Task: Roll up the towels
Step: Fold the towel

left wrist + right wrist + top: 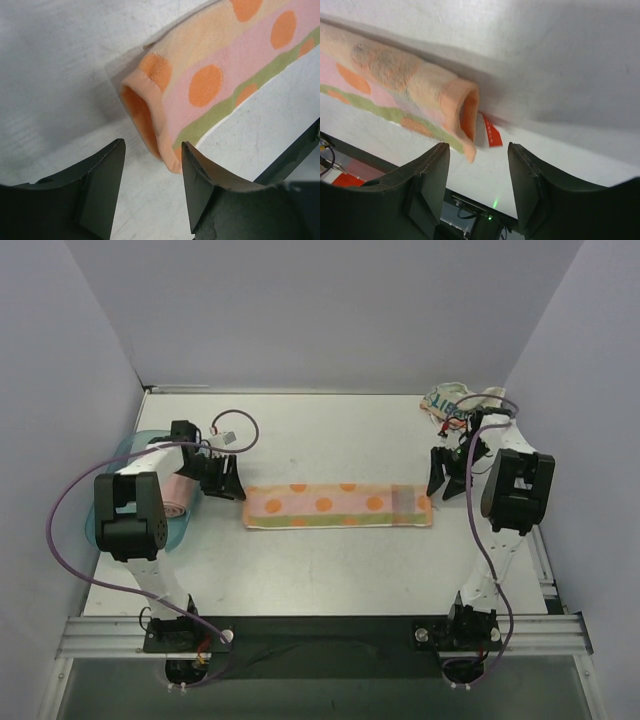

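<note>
The folded end of the striped towel gapes open next to my left gripper, so that gripper should pinch the towel's green-stripe corner (173, 161) and lay the folded end flat before rolling.
A striped towel (338, 505) with orange dots lies folded into a long band across the middle of the table. My left gripper (228, 480) stands open just off its left end, with nothing between the fingers. In the left wrist view the towel's folded end (165, 100) lies just beyond that gripper (152, 150). My right gripper (447, 483) stands open off the right end. The right wrist view shows that end (452, 105) with a red tag (491, 131) ahead of the gripper (479, 147). A rolled pink towel (178, 492) lies at the left. A whitish lettered towel (455, 400) sits crumpled at the back right.
A shallow teal tray (125, 447) at the left edge holds the pink roll, under the left arm. Grey walls close in the table on the left, back and right. Purple cables loop off both arms.
</note>
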### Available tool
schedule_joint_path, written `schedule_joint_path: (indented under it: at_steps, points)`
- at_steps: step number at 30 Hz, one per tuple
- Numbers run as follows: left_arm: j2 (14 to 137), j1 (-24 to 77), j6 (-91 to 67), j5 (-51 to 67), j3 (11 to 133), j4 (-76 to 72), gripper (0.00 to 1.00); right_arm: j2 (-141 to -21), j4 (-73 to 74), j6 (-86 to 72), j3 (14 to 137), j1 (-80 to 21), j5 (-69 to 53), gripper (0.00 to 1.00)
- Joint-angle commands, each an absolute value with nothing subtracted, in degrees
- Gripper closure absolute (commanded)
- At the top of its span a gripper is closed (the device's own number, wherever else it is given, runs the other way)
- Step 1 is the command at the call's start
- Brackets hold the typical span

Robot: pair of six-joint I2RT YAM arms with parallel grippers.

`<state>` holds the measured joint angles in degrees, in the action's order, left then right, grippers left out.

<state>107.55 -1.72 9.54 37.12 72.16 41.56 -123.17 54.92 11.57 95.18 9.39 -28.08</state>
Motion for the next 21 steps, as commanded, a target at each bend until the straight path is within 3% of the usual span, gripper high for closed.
schedule_joint_path:
  at_steps: [1, 9, 13, 18, 21]
  points:
    - [102.30, -1.58, 10.63, 35.60, 70.67, 42.35, 0.41, -115.67, 58.88, 12.39, 91.50, 8.88, -25.05, 0.50]
    - [104.68, 2.19, 9.41, 36.21, 67.59, 41.75, 0.45, -119.96, 56.96, 10.90, 87.09, 4.49, -25.31, 0.59]
    - [106.34, 2.90, 8.70, 35.59, 69.60, 40.87, 0.49, -122.60, 56.60, 10.20, 88.68, 4.22, -24.96, 0.70]
    - [107.23, 2.81, 8.26, 35.68, 72.24, 40.87, 0.84, -124.10, 55.99, 10.37, 89.65, 4.31, -22.68, 0.88]
    - [106.00, 2.11, 8.00, 35.33, 73.74, 40.52, 0.94, -125.15, 55.64, 10.37, 90.17, 4.31, -20.13, 0.93]
